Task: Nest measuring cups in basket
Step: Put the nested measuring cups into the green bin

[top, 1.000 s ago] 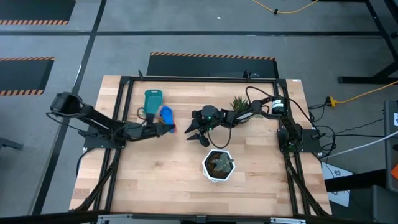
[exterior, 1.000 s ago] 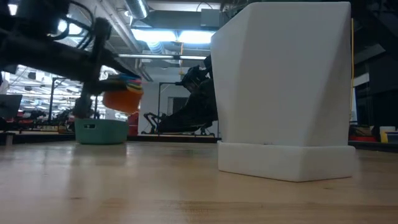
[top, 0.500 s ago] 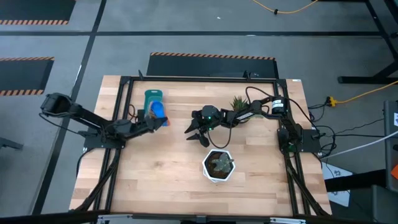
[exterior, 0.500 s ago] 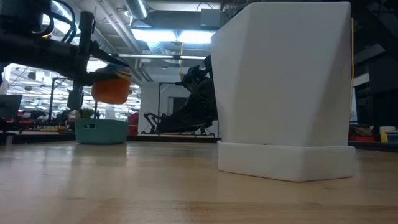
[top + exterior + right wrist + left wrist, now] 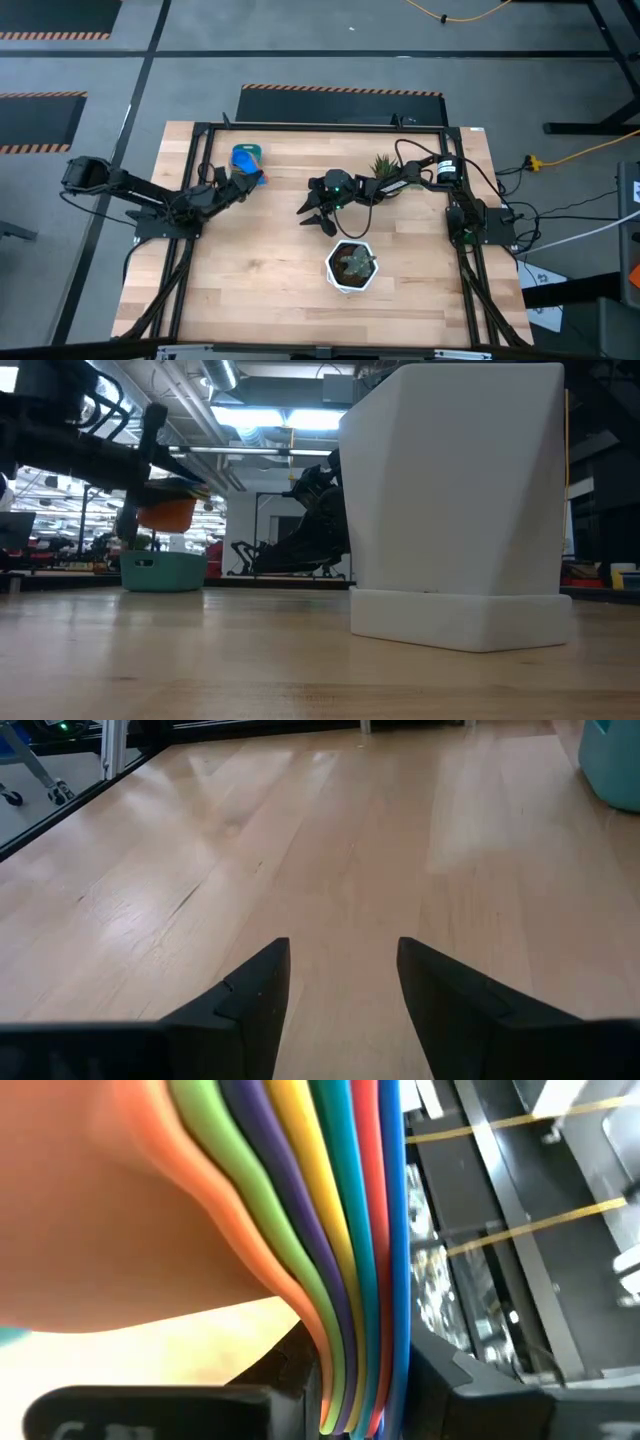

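Observation:
My left gripper is to let go of the stack of measuring cups in the near half of the teal basket (image 5: 251, 167). The stack now hangs just above the basket.
The nested stack of measuring cups (image 5: 248, 160) has a blue cup on top and an orange one (image 5: 166, 513) at the bottom. It hangs just above the teal basket (image 5: 163, 571), which stands near the table's far left edge and is mostly covered by the stack in the high view. My left gripper (image 5: 232, 181) is shut on the stack's handles. My right gripper (image 5: 314, 213) hovers open over the middle of the table, holding nothing. Its two fingers (image 5: 250, 1000) show bare wood between them. My left gripper pinches the bundled flat handles (image 5: 350, 1380) of the nested cups between its two fingers (image 5: 285, 1370). The coloured handle layers run edge-on through the gap. It reaches roughly level from the table's near left. The stack is lifted clear, bowls upright above the basket.
A white hexagonal plant pot (image 5: 351, 265) stands near the table's front centre and fills much of the low view (image 5: 460, 510). A small green plant (image 5: 383, 163) sits by the right arm. A corner of the basket (image 5: 615, 750) shows far off in the right wrist view.
My left gripper has carried the stack of cups toward the table's far left, from beside the basket's right side to directly over it, and has risen a little. It has stayed shut on the handles. The right arm has kept still.

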Controlling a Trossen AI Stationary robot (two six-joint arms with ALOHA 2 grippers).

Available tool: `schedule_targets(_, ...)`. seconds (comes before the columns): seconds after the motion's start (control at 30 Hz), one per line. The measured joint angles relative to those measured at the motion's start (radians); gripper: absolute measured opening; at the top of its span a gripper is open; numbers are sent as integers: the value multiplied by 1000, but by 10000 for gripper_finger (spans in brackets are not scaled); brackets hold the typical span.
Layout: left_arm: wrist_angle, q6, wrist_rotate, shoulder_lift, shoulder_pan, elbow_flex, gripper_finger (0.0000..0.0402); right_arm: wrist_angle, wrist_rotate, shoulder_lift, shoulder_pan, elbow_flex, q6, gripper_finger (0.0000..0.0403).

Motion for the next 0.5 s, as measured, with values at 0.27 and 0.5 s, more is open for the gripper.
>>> schedule_targets(0.27,-76,-75,5,0,47,0,81,0,0,0,0,0,-1,190)
schedule_targets(0.5,-179,-200,33,0,46,0,82,0,1,0,0,0,-22,190)
